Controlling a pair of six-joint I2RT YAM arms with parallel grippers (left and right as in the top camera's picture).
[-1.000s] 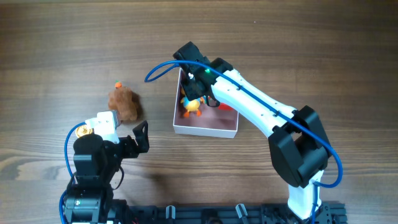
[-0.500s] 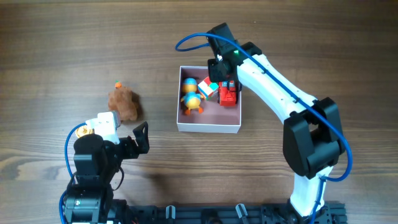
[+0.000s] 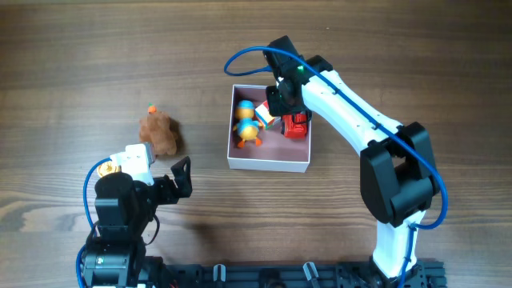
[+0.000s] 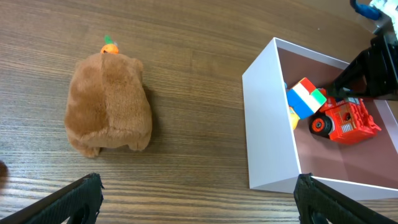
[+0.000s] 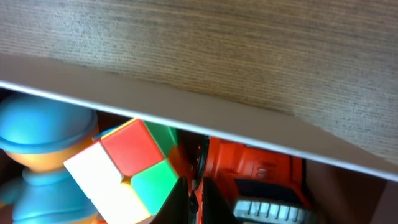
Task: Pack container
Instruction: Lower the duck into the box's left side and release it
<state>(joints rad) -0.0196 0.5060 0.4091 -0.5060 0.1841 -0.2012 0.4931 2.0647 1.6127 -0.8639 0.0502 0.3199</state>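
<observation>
Next, I move my left gripper to the brown plush toy beside the container and close it on the middle of its body (image 3: pixel 159 134) (image 4: pixel 110 107).
The container (image 3: pixel 268 165), a shallow white box with a pink floor, sits mid-table. It holds a blue and orange figure (image 3: pixel 246 128), a colour cube (image 3: pixel 266 114) and a red truck (image 3: pixel 297 125). My right gripper (image 3: pixel 277 102) is shut, low at the box's far wall, its tips between the cube (image 5: pixel 134 165) and the truck (image 5: pixel 261 174). The wall (image 5: pixel 186 102) crosses the right wrist view, where the jaws (image 5: pixel 193 202) are nearly touching. A brown plush toy (image 3: pixel 160 133) lies on the table left of the box. My left gripper (image 3: pixel 181 176) is open and empty, near the plush (image 4: pixel 109 102).
The left wrist view shows the container's near corner (image 4: pixel 270 137), the cube (image 4: pixel 306 98) and the truck (image 4: pixel 342 118). Bare wooden table surrounds the box. A blue cable loops above my right arm (image 3: pixel 352 120).
My right arm swung from the box's left side to its far right, then dipped a little toward the cube. The box shifted slightly right. The left arm has not moved.
</observation>
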